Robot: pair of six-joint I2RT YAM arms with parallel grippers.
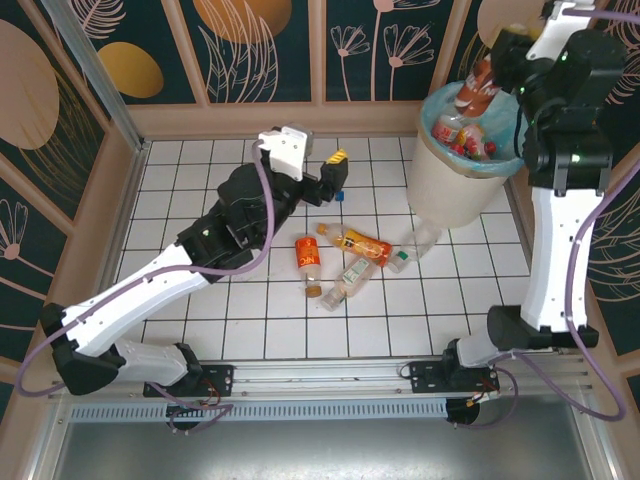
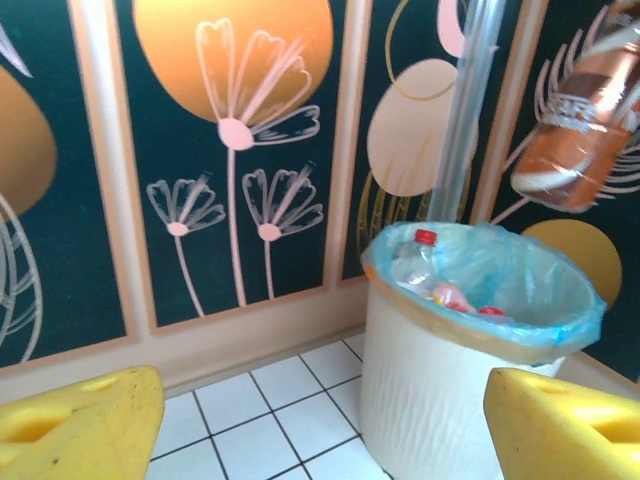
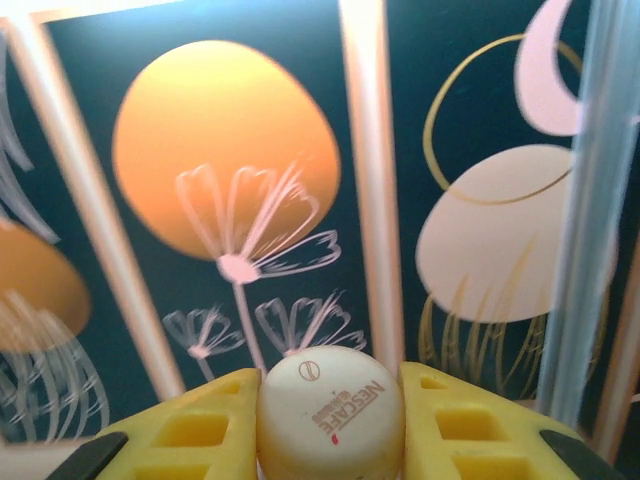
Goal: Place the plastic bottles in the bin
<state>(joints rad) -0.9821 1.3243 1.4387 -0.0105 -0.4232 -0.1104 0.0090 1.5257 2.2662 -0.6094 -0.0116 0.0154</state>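
Next, my right gripper lets go of the brown-labelled bottle among the bottles inside the bin (image 1: 460,141), near the front edge of the liner.
My right gripper (image 1: 497,72) hangs above the bin (image 1: 445,185), shut on a brown-labelled bottle (image 1: 478,88) that tilts down over the turquoise liner. In the right wrist view the bottle's cream Nescafe cap (image 3: 332,410) sits squeezed between the yellow fingers (image 3: 190,430). Several bottles (image 1: 465,135) lie inside the bin. Loose on the tiles are an orange-labelled bottle (image 1: 309,262), another orange one (image 1: 362,243) and two clear ones (image 1: 345,280), (image 1: 412,245). My left gripper (image 1: 335,170) is open above the floor, facing the bin (image 2: 440,370), with the held bottle (image 2: 580,130) seen high right.
Patterned dark walls with a beige skirting enclose the white tiled floor (image 1: 200,200). A metal pole (image 2: 470,110) stands behind the bin. The left arm (image 1: 210,245) stretches across the left half of the floor, just left of the loose bottles.
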